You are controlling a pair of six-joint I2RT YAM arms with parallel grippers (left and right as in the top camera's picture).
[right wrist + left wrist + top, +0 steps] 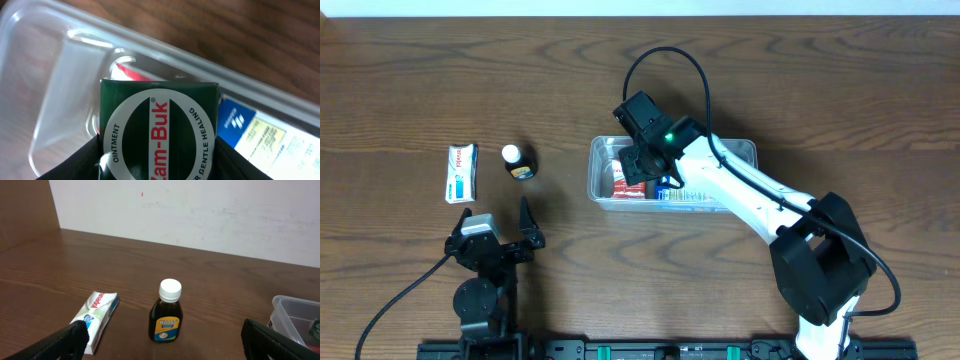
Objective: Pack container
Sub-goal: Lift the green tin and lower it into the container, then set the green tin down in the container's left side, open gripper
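Observation:
The robot's right gripper will set the green Zam-Buk ointment box down on the red packet inside the clear container (623, 178) (142, 126).
The container (745, 146) is a clear plastic bin right of the table's middle; its wall (47, 95) fills the right wrist view and its corner (294, 311) shows at the left wrist view's right edge. My right gripper (643, 166) reaches down into its left end, shut on a dark green Zam-Buk ointment box (159, 125) held between both black fingers (80, 162). Under it lie a red packet (624, 184) and a blue and white box (255, 131). My left gripper (498, 222) hangs open at the front left, empty, pointing at a small bottle.
A dark brown Woods bottle (518, 161) with a white cap stands upright on the table (167, 313). A white Panadol box (462, 172) lies just left of it (98, 316). A pale wall runs behind the table's far edge.

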